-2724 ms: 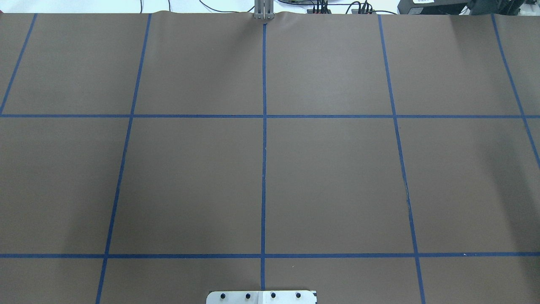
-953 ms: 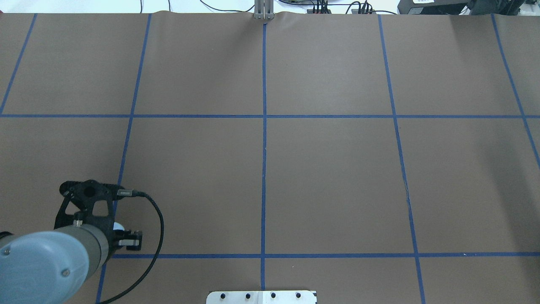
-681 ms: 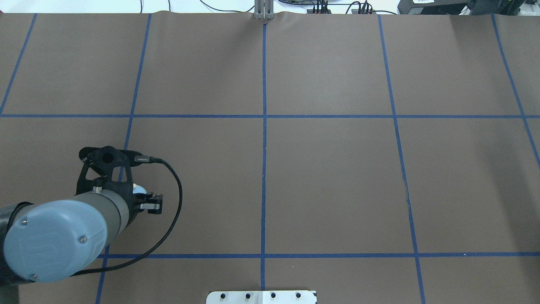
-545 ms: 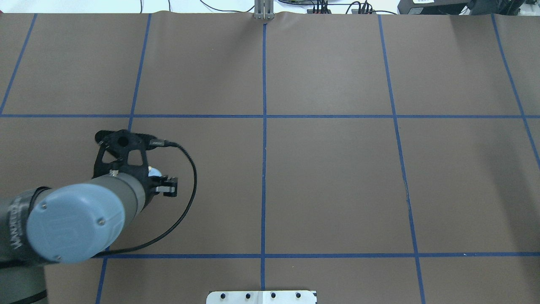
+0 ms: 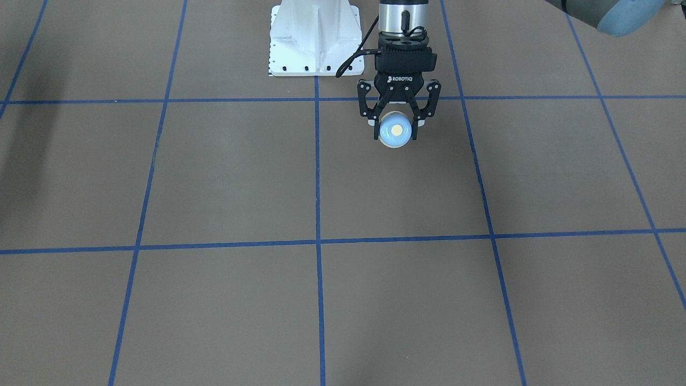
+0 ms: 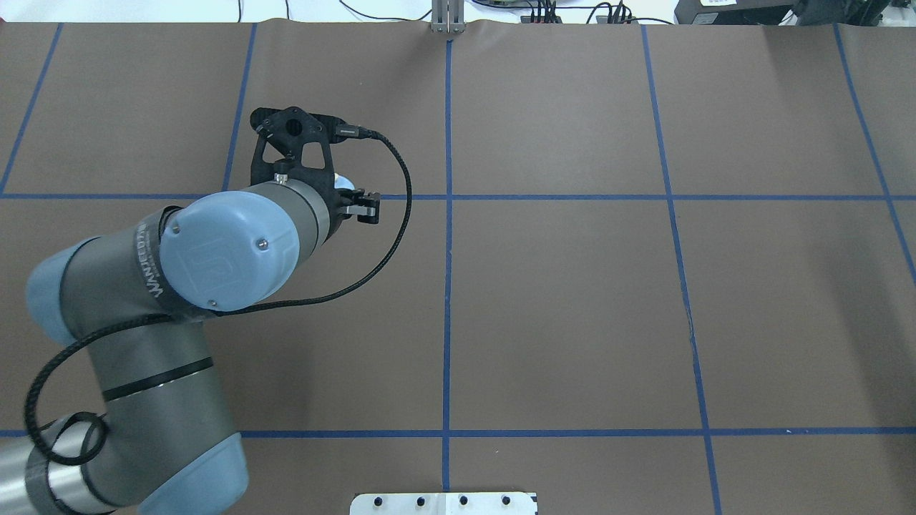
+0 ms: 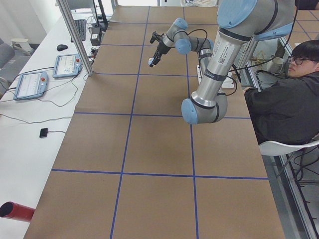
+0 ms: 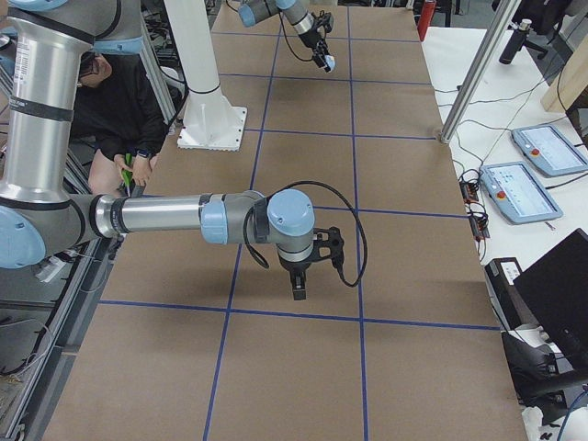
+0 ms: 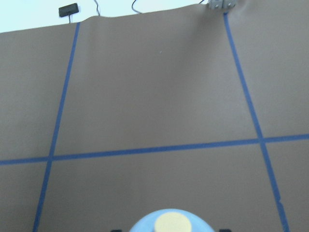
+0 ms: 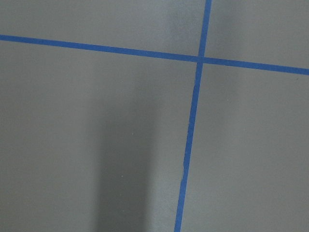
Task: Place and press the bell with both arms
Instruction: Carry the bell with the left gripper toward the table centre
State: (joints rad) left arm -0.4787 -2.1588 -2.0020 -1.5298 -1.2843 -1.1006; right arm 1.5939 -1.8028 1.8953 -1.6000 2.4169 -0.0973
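Observation:
The light-blue bell, now held above the brown table, will be let go by my left gripper at the middle blue tape crossing [image 5: 320,229] [image 9: 261,147], out from the white pedestal.
My left gripper [image 5: 395,131] is shut on the light-blue bell [image 5: 395,130], one finger on each side of the dome and the cream button facing up. It holds the bell above the brown table, just in front of the pedestal. In the overhead view the left gripper [image 6: 345,192] sits on a blue tape line left of centre, and only a sliver of the bell [image 6: 344,182] shows. The bell [image 9: 169,224] fills the bottom edge of the left wrist view. My right gripper [image 8: 299,287] points down over the table's right end. I cannot tell whether it is open or shut.
The brown table cover [image 6: 572,307] carries a blue tape grid. The white pedestal [image 5: 315,37] stands at the robot's edge. A metal post [image 6: 447,18] is at the far edge. An operator [image 7: 289,94] sits beside the robot. Control pendants [image 7: 30,82] lie on the side table.
My left arm came into the overhead view from the lower left. It has carried the bell forward and to the right, up to the upper cross line.

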